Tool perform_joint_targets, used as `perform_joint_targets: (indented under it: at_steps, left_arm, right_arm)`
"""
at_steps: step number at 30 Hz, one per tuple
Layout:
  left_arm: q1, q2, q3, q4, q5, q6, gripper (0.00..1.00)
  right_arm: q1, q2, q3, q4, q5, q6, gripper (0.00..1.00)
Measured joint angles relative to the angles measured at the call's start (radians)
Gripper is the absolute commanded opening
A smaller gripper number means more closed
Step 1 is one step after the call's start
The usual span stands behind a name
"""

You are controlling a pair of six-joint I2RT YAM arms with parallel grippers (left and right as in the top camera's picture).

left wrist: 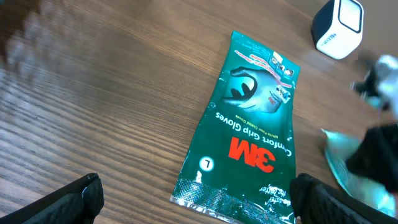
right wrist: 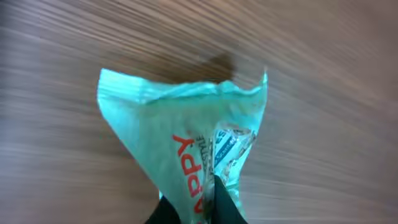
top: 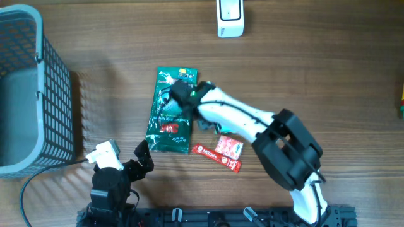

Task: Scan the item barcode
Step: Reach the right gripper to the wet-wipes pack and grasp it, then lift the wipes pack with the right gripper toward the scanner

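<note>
The robot's right gripper should set the teal wet-wipes packet down on the bare table [top: 390, 73] just beyond the yellow and red item. The packet now stands up above the wooden table.
A light teal wet-wipes packet [right wrist: 186, 137] with red lettering is pinched at its lower end by my right gripper [right wrist: 208, 202], which is shut on it; the packet stands up above the wooden table. Seen from overhead, this gripper [top: 201, 121] reaches over the right edge of a green 3M gloves pack [top: 169, 113], and only a sliver of the teal packet [top: 207, 125] shows. The white barcode scanner [top: 230, 16] stands at the table's far edge. My left gripper [left wrist: 199, 205] is open and holds nothing, raised by the near end of the gloves pack [left wrist: 249, 134].
A grey mesh basket [top: 25, 94] fills the left side. A pink-red sachet [top: 230, 147] and a red stick packet [top: 216, 157] lie right of the gloves pack. The scanner [left wrist: 339, 28] also shows at the top right of the left wrist view.
</note>
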Motion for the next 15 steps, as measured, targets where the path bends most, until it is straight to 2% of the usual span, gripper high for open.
perform_joint_targets:
  at_steps: [3, 4, 10, 13, 15]
  left_arm:
    - [0.000, 0.000, 0.000, 0.000, 0.000, 0.000, 1.00]
    - [0.000, 0.000, 0.000, 0.000, 0.000, 0.000, 1.00]
    - [0.000, 0.000, 0.000, 0.000, 0.000, 0.000, 1.00]
    - [0.000, 0.000, 0.000, 0.000, 0.000, 0.000, 1.00]
    - [0.000, 0.000, 0.000, 0.000, 0.000, 0.000, 1.00]
  right_arm:
    - [-0.066, -0.024, 0.052, 0.008, -0.325, -0.120, 0.04]
    - [-0.112, -0.049, 0.055, -0.007, -0.540, -0.215, 0.04]
    - [-0.344, -0.066, 0.009, -0.046, -1.308, -0.570, 0.04]
    - [-0.362, -0.066, -0.064, -0.053, -1.659, -0.611, 0.04]
    - [-0.357, -0.066, -0.072, -0.053, -1.770, -0.521, 0.05]
